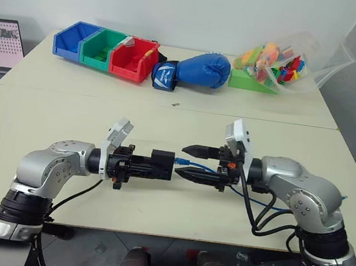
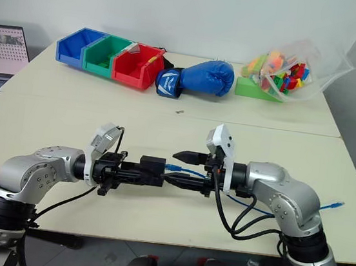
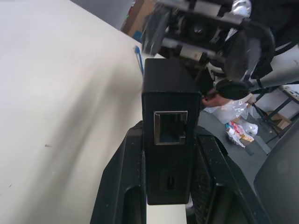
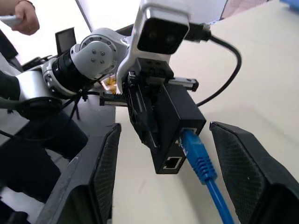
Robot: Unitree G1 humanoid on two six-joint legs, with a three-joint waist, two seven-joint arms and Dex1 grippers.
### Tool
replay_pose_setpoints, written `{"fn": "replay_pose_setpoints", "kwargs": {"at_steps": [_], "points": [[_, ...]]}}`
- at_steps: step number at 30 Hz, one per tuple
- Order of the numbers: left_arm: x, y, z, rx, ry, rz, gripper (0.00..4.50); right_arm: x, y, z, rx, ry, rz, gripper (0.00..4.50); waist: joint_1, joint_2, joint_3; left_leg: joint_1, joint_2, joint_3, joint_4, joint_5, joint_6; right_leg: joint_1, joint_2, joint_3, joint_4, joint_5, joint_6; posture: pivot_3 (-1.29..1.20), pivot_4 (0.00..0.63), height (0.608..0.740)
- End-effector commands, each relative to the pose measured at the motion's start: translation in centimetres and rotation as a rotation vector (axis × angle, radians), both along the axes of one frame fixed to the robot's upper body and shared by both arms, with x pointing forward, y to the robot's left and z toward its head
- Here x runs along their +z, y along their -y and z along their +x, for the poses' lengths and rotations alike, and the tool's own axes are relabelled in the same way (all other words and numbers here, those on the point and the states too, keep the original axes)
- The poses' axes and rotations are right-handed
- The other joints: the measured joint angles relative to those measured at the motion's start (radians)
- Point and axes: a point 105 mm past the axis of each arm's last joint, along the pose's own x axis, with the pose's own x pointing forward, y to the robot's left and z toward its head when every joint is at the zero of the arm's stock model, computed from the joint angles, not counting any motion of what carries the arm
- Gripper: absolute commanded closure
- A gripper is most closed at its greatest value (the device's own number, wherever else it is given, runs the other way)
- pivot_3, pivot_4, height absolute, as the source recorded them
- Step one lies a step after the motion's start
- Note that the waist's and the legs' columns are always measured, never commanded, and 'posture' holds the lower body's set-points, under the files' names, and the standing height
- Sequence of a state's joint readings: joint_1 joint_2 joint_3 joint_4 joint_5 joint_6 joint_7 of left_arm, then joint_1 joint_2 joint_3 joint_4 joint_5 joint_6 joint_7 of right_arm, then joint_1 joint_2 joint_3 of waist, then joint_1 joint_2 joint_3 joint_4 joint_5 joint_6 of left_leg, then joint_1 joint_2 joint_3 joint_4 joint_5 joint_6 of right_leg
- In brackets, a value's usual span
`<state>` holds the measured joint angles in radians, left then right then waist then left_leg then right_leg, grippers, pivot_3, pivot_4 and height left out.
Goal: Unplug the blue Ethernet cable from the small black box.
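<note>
The small black box sits crooked to my right gripper's fingers, so they should turn square and pinch the blue plug [image 4: 198, 156] before pulling.
My left gripper [image 1: 154, 166] is shut on the small black box [image 1: 162, 160] and holds it level above the front half of the table. The left wrist view shows the box [image 3: 170, 121] clamped between the fingers [image 3: 119, 186], an empty port facing the camera. The blue Ethernet cable [image 1: 193, 165] runs from the box's right side, and its plug [image 4: 194, 142] sits in a port of the box [image 4: 180, 114]. My right gripper [image 1: 187, 161] is open, pointing left at the box. One finger is above and one below the cable near the plug, neither touching it. The cable's free end [image 2: 333, 205] lies at the right.
At the back of the table stand blue [image 1: 74, 38], green [image 1: 100, 48] and red [image 1: 132, 58] bins, a blue boxing glove [image 1: 199, 69] and a clear bag of colourful bricks [image 1: 284, 65]. A laptop [image 1: 0, 43] sits far left. A person's hand [image 4: 25, 18] shows in the right wrist view.
</note>
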<state>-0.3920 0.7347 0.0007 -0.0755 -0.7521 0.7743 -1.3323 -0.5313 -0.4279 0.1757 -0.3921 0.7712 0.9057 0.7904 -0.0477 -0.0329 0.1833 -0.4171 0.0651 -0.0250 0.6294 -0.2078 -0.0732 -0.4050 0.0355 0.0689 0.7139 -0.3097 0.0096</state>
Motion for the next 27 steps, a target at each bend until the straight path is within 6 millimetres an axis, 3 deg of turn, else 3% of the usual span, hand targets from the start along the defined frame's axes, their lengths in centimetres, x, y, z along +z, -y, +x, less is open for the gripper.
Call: {"fn": "replay_pose_setpoints", "kwargs": {"at_steps": [1,27], "points": [[1.07,0.08,-0.81,-0.014,0.057,-0.025,3.7,0.09,-0.16,0.63,-0.008,-0.016,0.029,1.3,-0.001,0.0,0.0,0.0,0.0,0.0,0.0,0.0,0.0,0.0,0.0,0.0,0.0,0.0,0.0,0.0,0.15,0.74],[1.08,-0.52,-1.36,0.005,0.073,-0.011,3.7,0.23,-0.26,0.49,0.041,-0.138,0.081,1.3,-0.007,0.0,0.0,0.0,0.0,0.0,0.0,0.0,0.0,0.0,0.0,0.0,0.0,0.0,0.0,0.0,0.15,0.74]]}}
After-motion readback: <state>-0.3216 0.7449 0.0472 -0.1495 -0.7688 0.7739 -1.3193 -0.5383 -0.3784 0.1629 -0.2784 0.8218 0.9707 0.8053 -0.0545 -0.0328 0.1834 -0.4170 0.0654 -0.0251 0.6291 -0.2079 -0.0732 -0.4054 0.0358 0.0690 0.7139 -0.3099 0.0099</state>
